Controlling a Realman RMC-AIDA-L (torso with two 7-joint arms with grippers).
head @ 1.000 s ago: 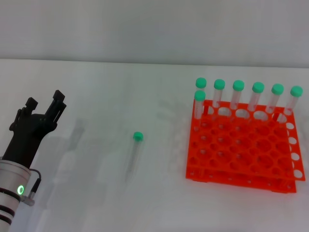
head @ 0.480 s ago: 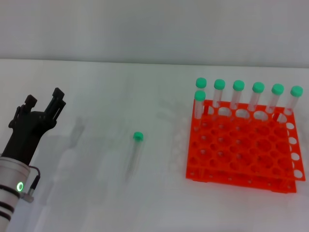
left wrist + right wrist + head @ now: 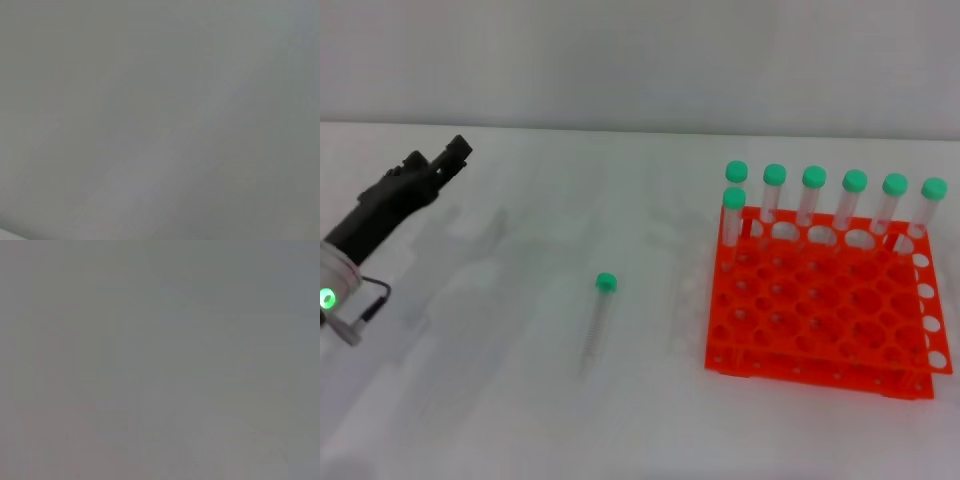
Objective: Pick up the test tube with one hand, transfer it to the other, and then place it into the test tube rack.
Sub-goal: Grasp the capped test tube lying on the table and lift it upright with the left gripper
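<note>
My left gripper is to close around the middle of the clear body (image 3: 596,328) of the lying test tube, leaving its green cap free.
The test tube (image 3: 596,322) lies on the white table, its green cap (image 3: 606,283) pointing away from me. It lies left of the orange test tube rack (image 3: 820,310). My left gripper (image 3: 448,160), black on a silver wrist with a green ring light, is at the far left, raised and turned side-on. It is open and empty, well left of the tube. My right gripper is out of view. Both wrist views show only a blank grey surface.
Several green-capped tubes (image 3: 814,195) stand upright along the rack's back row, with one more (image 3: 733,225) at its left end just in front. The white table (image 3: 520,420) stretches around the lying tube. A grey wall stands behind.
My left gripper has swung up and slightly to the right and has turned from a spread, front-on pose to side-on. The tube and the rack have not moved.
</note>
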